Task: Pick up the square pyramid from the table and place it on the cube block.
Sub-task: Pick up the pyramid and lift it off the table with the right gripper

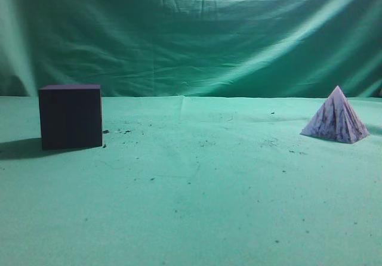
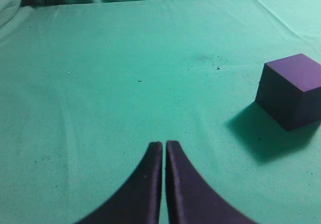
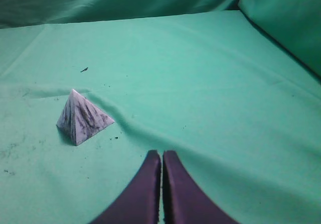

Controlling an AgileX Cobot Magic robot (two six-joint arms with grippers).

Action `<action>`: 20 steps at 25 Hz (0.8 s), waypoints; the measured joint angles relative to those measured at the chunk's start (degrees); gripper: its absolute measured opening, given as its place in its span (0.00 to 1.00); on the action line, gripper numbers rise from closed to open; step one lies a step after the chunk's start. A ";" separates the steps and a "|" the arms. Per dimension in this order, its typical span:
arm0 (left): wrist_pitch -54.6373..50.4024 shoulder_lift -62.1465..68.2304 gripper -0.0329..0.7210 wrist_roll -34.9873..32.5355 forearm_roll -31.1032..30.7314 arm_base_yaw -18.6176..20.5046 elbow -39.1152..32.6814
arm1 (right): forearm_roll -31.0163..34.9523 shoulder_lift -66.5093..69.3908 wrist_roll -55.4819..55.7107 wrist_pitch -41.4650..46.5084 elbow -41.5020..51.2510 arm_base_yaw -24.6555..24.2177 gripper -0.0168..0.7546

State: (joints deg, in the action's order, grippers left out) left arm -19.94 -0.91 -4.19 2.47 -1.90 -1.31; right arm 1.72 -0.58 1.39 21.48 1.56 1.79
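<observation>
The robot's right gripper needs to next move down over the square pyramid and grip its sloping sides (image 1: 335,121) (image 3: 80,122), low down close to the pyramid's base.
The square pyramid (image 1: 336,117), pale lavender-white with dark streaks, stands on the green table (image 1: 197,188) at the right. It also shows in the right wrist view (image 3: 81,117), ahead and to the left of my right gripper (image 3: 162,153), which is shut and empty. The dark purple cube block (image 1: 70,116) stands at the left. In the left wrist view the cube block (image 2: 292,89) lies ahead and to the right of my left gripper (image 2: 164,144), which is shut and empty. Neither gripper shows in the exterior view.
A wrinkled green curtain (image 1: 191,33) hangs behind the table. Small dark crumbs (image 1: 125,131) speckle the cloth near the cube and in the middle. A fold of the cloth (image 3: 150,133) runs across the table near the pyramid.
</observation>
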 joint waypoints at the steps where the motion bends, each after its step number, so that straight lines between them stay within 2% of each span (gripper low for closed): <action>1: 0.00 0.00 0.04 0.00 0.00 0.00 0.00 | 0.00 0.00 0.00 0.00 0.00 0.00 0.02; 10: 0.00 0.00 0.04 0.00 0.00 0.00 0.00 | -0.47 0.00 -0.51 -2.10 0.11 0.00 0.02; 12: 0.00 0.00 0.04 0.00 0.00 0.00 0.00 | 0.46 0.00 -0.51 -7.29 0.11 0.00 0.02; 15: 0.00 0.00 0.04 0.00 0.00 0.00 0.00 | 1.22 0.00 -0.39 -21.87 0.14 -0.13 0.02; 17: 0.00 0.00 0.04 0.00 0.00 0.00 0.00 | 1.58 0.00 -0.32 -26.12 -0.27 -0.12 0.02; 20: 0.00 0.00 0.04 0.00 0.00 0.00 0.00 | 2.98 1.42 -0.14 -19.80 -6.00 -0.12 0.02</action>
State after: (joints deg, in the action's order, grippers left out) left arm -19.94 -0.91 -4.19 2.47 -1.90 -1.31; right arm 4.70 0.84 1.25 1.67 -4.44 1.67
